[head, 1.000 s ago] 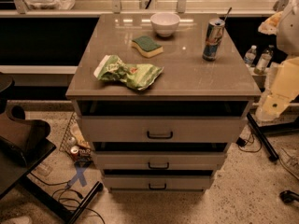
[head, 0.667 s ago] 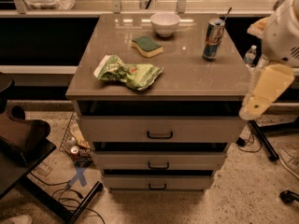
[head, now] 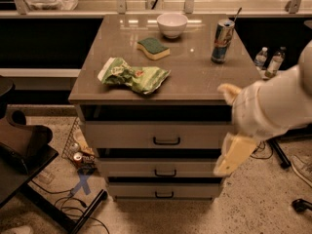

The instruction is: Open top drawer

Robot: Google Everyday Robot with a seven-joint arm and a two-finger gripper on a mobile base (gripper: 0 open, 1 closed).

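Next, I grip the top drawer's upper edge (head: 197, 123), between its black handle and the end nearest my arm, to pull it open.
The top drawer (head: 122, 133) is the uppermost and tallest of three grey-beige drawer fronts under the cabinet top. It sits flush with the cabinet, and its small black bar handle (head: 166, 141) is at the middle. My white arm (head: 273, 104) reaches in from the right. My gripper (head: 236, 154), with its open fingers pointing left, hangs in front of the drawers' right end, to the right of the handle and higher than it. It touches nothing that I can see. It hides the right edge of the top and middle drawer fronts.
On the cabinet top lie a green chip bag (head: 132, 75), a sponge (head: 153, 48), a white bowl (head: 171, 24) and a drink can (head: 222, 41). A black chair (head: 24, 150) stands at left, with cans (head: 78, 157) and cables on the floor. Bottles (head: 268, 61) stand at right.
My arm has swung left and down from the right edge of the view, bringing the gripper in front of the drawers' right end. The drawers have not moved.
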